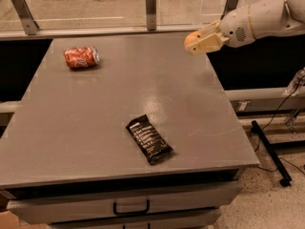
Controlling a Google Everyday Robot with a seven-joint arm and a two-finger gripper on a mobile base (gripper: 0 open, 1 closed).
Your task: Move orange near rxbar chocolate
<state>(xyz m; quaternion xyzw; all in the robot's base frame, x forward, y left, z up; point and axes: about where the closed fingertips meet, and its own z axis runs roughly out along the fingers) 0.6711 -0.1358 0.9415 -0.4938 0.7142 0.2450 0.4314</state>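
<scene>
My gripper is going to the grey table [165, 103] just behind the far end of the rxbar chocolate. It will release the orange there.
The orange [191, 39] is held in my gripper [198, 42], which is shut on it and lifted above the far right part of the grey table [95, 123]. Only part of the fruit shows between the cream fingers [209, 41]. The arm reaches in from the upper right. The rxbar chocolate [148, 139], a flat black wrapper with white lettering, lies diagonally near the table's front edge, well below and left of the gripper.
A crushed red soda can [81, 57] lies at the far left of the table. A metal railing with posts [150, 6] runs behind the table. A drawer with a handle [131, 207] sits under the front edge. Cables lie on the floor at right.
</scene>
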